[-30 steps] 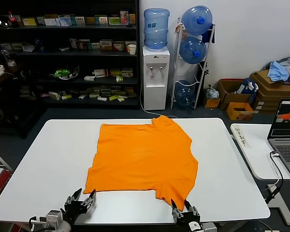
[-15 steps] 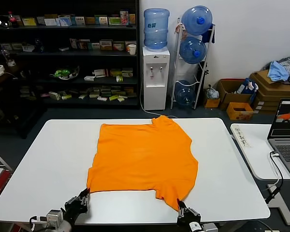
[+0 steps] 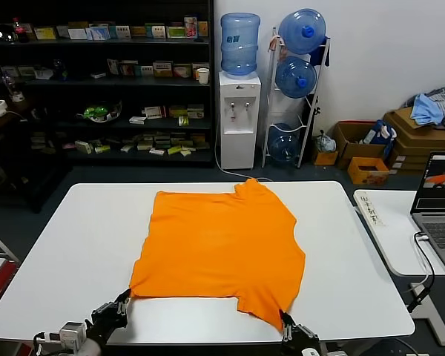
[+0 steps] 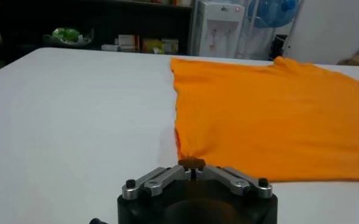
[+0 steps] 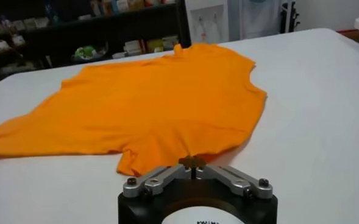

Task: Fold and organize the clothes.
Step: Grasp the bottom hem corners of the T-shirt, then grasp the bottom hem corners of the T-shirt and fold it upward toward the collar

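Observation:
Next, my right gripper lets go of the near corner on the orange T-shirt itself, close to the T-shirt's collar end (image 3: 274, 236) (image 5: 220, 81) on the laptop side. That corner is now at the table's near edge.
The orange T-shirt (image 3: 219, 248) lies spread flat on the white table (image 3: 81, 237), plain side up, with its collar toward the far right. At the table's near edge my left gripper (image 3: 122, 303) is shut on the shirt's near left corner. In the left wrist view the jaws (image 4: 192, 162) pinch the tip of the orange cloth (image 4: 277, 115). My right gripper (image 3: 285, 320) is shut on the near right corner of the shirt. The right wrist view shows its jaws (image 5: 192, 162) closed on the sleeve of the shirt (image 5: 161, 103).
A side table at the right holds a laptop (image 3: 439, 204) and a white strip (image 3: 371, 208). Behind the table stand a water dispenser (image 3: 239, 111), dark shelves (image 3: 96, 81) and cardboard boxes with a blue-grey cloth heap (image 3: 432, 108).
Both grippers went from open to shut on the shirt's near corners. They have drawn back slightly toward the table's near edge, tugging the corners with them.

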Robot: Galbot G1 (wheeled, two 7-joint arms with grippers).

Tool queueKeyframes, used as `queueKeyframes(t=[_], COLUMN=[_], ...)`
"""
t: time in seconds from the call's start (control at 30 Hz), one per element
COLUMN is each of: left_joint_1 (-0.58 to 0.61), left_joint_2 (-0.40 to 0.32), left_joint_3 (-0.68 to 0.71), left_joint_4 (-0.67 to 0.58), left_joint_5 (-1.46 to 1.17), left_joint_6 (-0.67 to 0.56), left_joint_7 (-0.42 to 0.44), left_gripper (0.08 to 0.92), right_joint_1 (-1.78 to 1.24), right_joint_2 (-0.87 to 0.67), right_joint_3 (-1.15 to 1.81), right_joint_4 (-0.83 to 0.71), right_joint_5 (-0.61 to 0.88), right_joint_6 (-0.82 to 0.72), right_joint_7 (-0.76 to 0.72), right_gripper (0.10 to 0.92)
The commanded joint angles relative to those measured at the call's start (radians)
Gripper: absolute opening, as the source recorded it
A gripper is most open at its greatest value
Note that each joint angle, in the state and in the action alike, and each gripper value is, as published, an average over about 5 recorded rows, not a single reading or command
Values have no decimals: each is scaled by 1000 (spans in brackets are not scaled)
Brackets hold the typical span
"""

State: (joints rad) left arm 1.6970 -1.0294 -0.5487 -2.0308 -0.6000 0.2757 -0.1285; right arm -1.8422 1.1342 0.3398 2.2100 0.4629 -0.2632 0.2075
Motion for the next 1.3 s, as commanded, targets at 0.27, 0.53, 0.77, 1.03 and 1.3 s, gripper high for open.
queueKeyframes(t=[0.27,0.53,0.77,1.03,1.3], left_joint_1=[18,-256,-428,-544,-610], left_joint_2=[154,94,96,67,35], left_joint_3=[-21,74,169,275,318], left_joint_4=[-60,62,163,279,372], left_joint_5=[-196,-155,-163,-145,-77], left_joint_6=[15,-83,-125,-131,-136], left_joint_7=[-45,-9,7,-7,-17], left_gripper=[91,91,91,91,99], right_joint_1=[90,436,642,792,826], right_joint_2=[-114,-141,-161,-130,-113], right_joint_3=[-9,-63,-134,-218,-246], right_joint_4=[1,-129,-243,-363,-396], right_joint_5=[102,225,319,338,345], right_joint_6=[84,86,64,43,-19], right_joint_7=[14,38,71,78,60], right_gripper=[124,124,124,124,156])
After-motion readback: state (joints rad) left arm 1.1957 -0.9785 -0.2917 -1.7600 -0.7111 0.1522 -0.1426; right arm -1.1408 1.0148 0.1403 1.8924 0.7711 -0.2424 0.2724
